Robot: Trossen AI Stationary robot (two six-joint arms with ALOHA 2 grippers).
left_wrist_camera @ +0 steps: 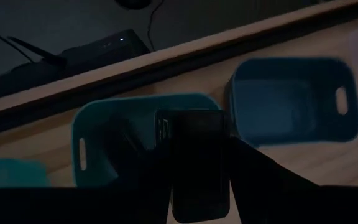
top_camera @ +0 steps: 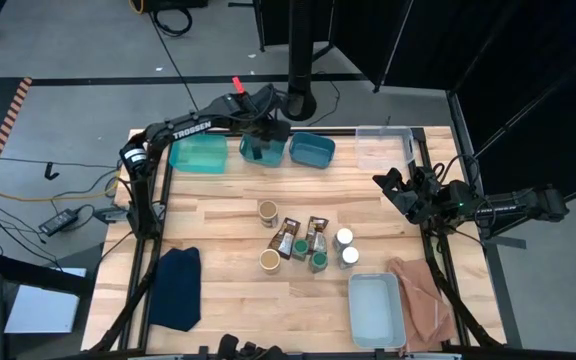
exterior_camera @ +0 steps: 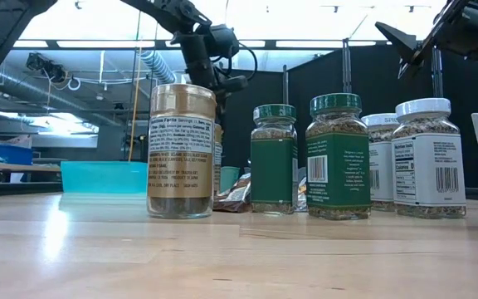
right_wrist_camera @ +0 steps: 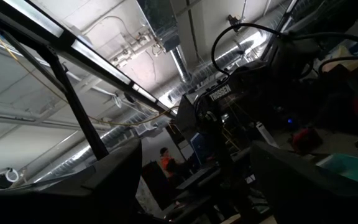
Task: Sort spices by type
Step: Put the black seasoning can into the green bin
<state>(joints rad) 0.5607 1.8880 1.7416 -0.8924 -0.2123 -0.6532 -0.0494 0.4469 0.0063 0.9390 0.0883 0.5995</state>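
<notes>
Next, I close my right gripper on the sides of the far white-lidded jar [top_camera: 342,241], the one that sits farther away from the pale bin.
My left gripper [top_camera: 268,132] hangs over the middle teal bin [top_camera: 261,152] at the table's far edge, shut on a black jar [left_wrist_camera: 194,162]. The other spices stand mid-table: two tan-topped jars [top_camera: 268,211], two brown packets [top_camera: 290,238], two green-lidded jars [exterior_camera: 274,158] and two white-lidded jars [exterior_camera: 426,158]. My right gripper [top_camera: 388,182] waits raised at the table's right side, tipped upward and open, with nothing between its fingers. My left gripper pinches the black jar's two sides [left_wrist_camera: 173,168] between its two fingers [left_wrist_camera: 253,180]. The fingers slant down from above. The jar hangs clear above the middle teal bin [left_wrist_camera: 104,137]. It is too dark there to tell which end of the jar is gripped.
Teal bins stand at the far edge, left [top_camera: 198,152] and right [top_camera: 311,150] of the middle one, with a clear bin [top_camera: 383,148] beyond. A pale bin [top_camera: 376,308] and a brownish cloth [top_camera: 423,300] lie near right, and a dark blue cloth [top_camera: 176,287] lies near left.
</notes>
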